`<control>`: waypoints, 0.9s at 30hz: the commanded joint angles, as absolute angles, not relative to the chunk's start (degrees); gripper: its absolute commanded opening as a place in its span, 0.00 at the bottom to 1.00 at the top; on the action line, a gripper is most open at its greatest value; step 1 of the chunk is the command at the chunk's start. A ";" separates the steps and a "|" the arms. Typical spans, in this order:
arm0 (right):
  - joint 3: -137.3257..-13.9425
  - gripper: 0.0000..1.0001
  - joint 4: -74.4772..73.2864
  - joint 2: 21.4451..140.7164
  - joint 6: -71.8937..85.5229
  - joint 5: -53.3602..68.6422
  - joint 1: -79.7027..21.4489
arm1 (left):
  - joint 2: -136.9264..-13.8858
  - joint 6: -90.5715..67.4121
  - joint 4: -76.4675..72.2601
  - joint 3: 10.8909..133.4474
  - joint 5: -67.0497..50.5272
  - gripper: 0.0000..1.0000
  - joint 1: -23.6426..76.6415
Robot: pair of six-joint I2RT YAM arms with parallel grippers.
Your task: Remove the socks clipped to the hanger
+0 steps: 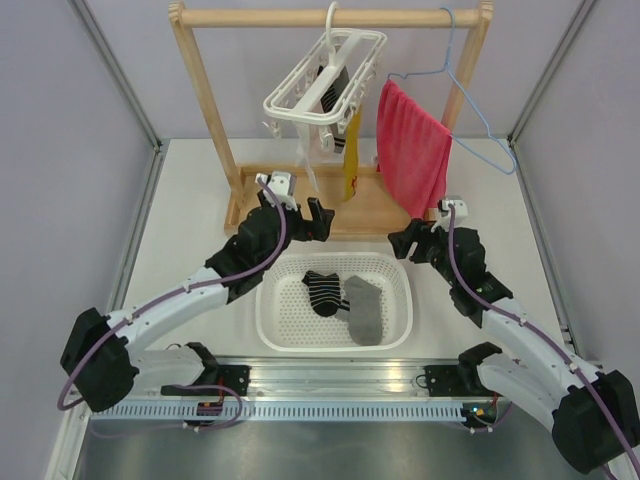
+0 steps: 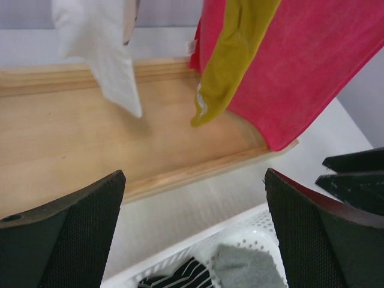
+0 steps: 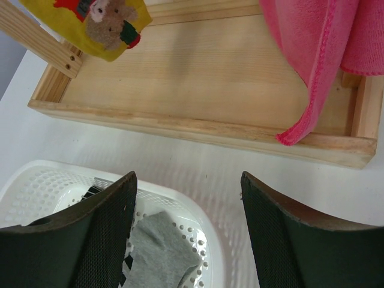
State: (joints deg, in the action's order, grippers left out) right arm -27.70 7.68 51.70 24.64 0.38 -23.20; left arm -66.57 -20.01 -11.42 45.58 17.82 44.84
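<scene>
The yellow sock's loose lower end [image 1: 350, 183] [image 2: 213, 99] hangs beside the red towel, and my left gripper will go there next and close on it.
The white hanger [image 1: 325, 85] hangs by its hook from the wooden rail, with a dark striped sock hanging from its clips. A mustard yellow sock [image 1: 351, 165] and a white sock [image 2: 111, 60] hang from its clips. The yellow sock also shows in the left wrist view [image 2: 231, 60] and the right wrist view [image 3: 99, 24]. A black-and-white striped sock [image 1: 322, 292] and a grey sock [image 1: 364, 308] lie in the white basket [image 1: 405, 290]. My left gripper [image 1: 318, 218] is open and empty below the hanging socks. My right gripper [image 1: 405, 240] is open and empty over the basket's right rim.
A red towel [image 1: 410, 150] hangs on a thin blue wire hanger [image 1: 470, 90] to the right of the socks. The wooden rack's base tray [image 3: 198, 78] lies behind the basket, with uprights at both ends. Enclosure walls stand left and right.
</scene>
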 commanded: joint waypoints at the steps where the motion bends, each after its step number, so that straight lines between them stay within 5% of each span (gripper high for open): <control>1: -27.42 0.75 10.81 50.45 25.31 1.84 -22.59 | -72.65 -18.90 -20.91 51.76 6.35 1.00 42.46; 21: -27.07 0.74 16.08 52.73 25.31 6.85 -20.92 | -94.48 -20.48 -28.12 68.20 5.80 1.00 41.40; 23: -27.16 0.74 16.87 53.43 25.40 7.55 -20.66 | -96.06 -20.13 -28.39 69.25 6.06 0.89 41.40; 25: -27.16 0.74 17.31 53.70 25.31 8.00 -20.57 | -97.64 -20.04 -28.39 69.78 7.29 0.64 41.48; 27: -27.16 0.74 17.93 54.14 25.40 8.70 -20.30 | -98.52 -19.43 -28.13 70.84 8.96 0.50 41.40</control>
